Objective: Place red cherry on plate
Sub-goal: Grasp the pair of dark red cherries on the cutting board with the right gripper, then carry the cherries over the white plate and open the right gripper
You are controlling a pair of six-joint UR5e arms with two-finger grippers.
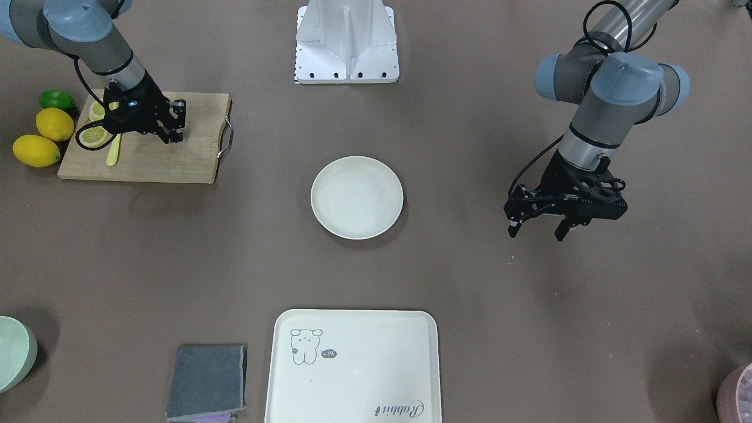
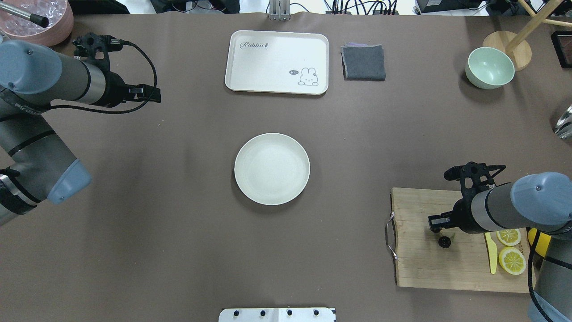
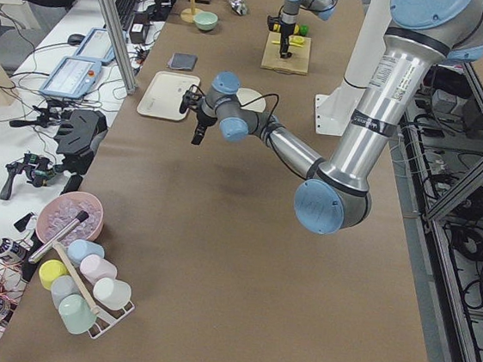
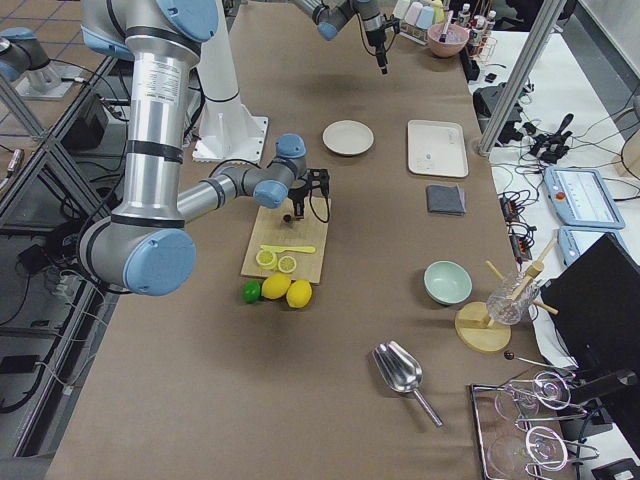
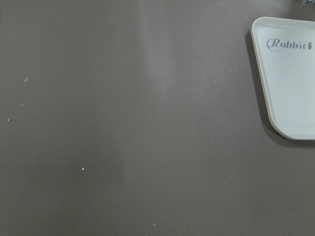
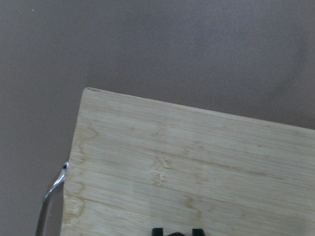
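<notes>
Next, my right gripper lets go of the red cherry close to the middle of the round cream plate [image 1: 356, 189].
The red cherry [image 2: 444, 242] is a small dark glossy ball just over the wooden cutting board [image 2: 424, 264], under my right gripper [image 2: 438, 222]. In the right wrist view the two fingertips [image 6: 157, 231] stand close together at the bottom edge, and the cherry's top just shows between them. The gripper looks shut on the cherry's stem. The round cream plate [image 2: 271, 169] lies bare at the table's centre, well to the left of the board. My left gripper [image 1: 536, 231] hangs open above bare table, far from both.
Lemon slices [image 2: 509, 259] and a yellow knife [image 2: 491, 252] lie on the board. Whole lemons [image 1: 36, 150] and a lime [image 1: 57, 100] sit beside it. A cream rabbit tray [image 2: 277, 61], a grey cloth [image 2: 363, 62] and a pale green bowl [image 2: 489, 67] line the far side.
</notes>
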